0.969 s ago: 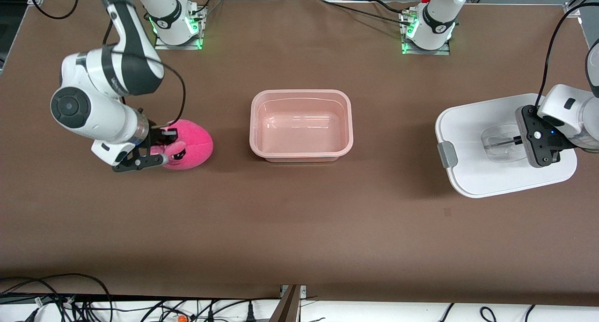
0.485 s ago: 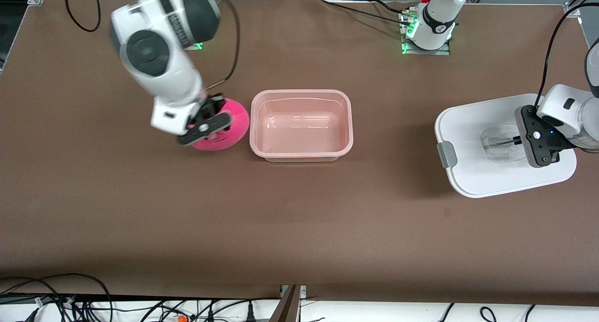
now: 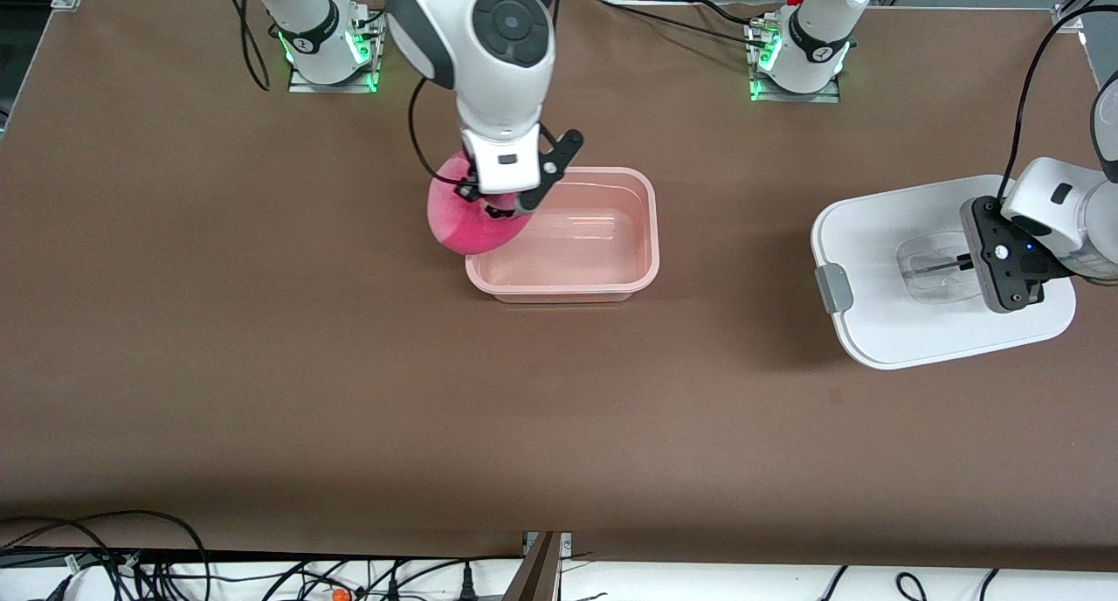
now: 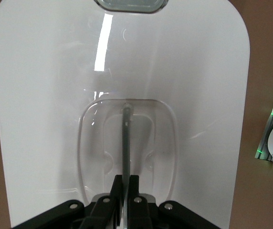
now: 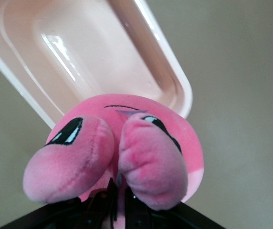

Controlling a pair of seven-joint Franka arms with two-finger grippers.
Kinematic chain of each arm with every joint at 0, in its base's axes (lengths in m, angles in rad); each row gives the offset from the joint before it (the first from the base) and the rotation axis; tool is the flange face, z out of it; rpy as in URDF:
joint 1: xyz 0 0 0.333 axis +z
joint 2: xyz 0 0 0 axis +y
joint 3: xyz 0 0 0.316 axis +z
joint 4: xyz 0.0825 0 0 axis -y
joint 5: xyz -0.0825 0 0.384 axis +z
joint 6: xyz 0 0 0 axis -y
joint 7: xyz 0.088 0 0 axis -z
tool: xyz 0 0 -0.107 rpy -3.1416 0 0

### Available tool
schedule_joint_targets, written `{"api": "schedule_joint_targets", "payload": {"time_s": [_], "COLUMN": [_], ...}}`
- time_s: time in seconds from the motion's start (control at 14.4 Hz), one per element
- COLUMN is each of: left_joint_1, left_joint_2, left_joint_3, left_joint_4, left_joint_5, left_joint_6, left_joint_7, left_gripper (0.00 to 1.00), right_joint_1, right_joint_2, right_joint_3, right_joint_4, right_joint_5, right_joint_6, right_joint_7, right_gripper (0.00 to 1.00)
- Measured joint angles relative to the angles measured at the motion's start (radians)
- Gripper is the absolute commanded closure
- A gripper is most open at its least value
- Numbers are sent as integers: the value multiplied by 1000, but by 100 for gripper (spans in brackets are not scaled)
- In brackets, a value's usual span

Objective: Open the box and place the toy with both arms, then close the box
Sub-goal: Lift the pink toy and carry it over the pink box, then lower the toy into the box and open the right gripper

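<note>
I will release the bright pink plush toy from my right gripper on the bottom of the pale pink box, toward the box's front side (image 3: 571, 251) (image 5: 85, 40). The toy is now held over the box's rim.
The pale pink box (image 3: 642, 273) stands open in the middle of the table. My right gripper (image 3: 500, 206) is shut on the bright pink plush toy (image 3: 463, 221) and holds it in the air over the box's rim at the right arm's end. In the right wrist view the toy (image 5: 136, 143) hangs over the box (image 5: 79, 52), dark face marks showing. The white lid (image 3: 882, 321) lies flat at the left arm's end of the table. My left gripper (image 3: 969, 265) is shut on the lid's recessed centre handle (image 4: 126, 138).
The two arm bases (image 3: 327, 46) (image 3: 799, 55) stand lit green along the table's edge farthest from the front camera. A grey clip (image 3: 835, 288) sits on the lid's edge toward the box. Cables hang along the table's front edge.
My right gripper has lifted the toy from the table at the right arm's end and carried it up over the box's rim. The left arm and the lid have not moved.
</note>
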Motion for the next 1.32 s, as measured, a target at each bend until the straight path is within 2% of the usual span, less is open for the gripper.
{"api": "schedule_joint_targets", "payload": {"time_s": [0.21,0.48,1.32], "left_joint_1": [0,0,0], "left_joint_2": [0,0,0], "left_joint_3": [0,0,0], "left_joint_4": [0,0,0], "left_joint_5": [0,0,0], "left_joint_6": [0,0,0], "left_joint_7": [-1,-1,-1], "left_gripper": [100,100,100], "right_joint_1": [44,101,136], "right_joint_2": [52,88,237], "right_joint_3": [0,0,-3], "right_joint_4": [50,64,73], "right_joint_5": [-18,-78,-158], "right_joint_6": [-4,-8,68], "right_joint_7": [-83,-127,-189], "right_gripper": [100,100,100]}}
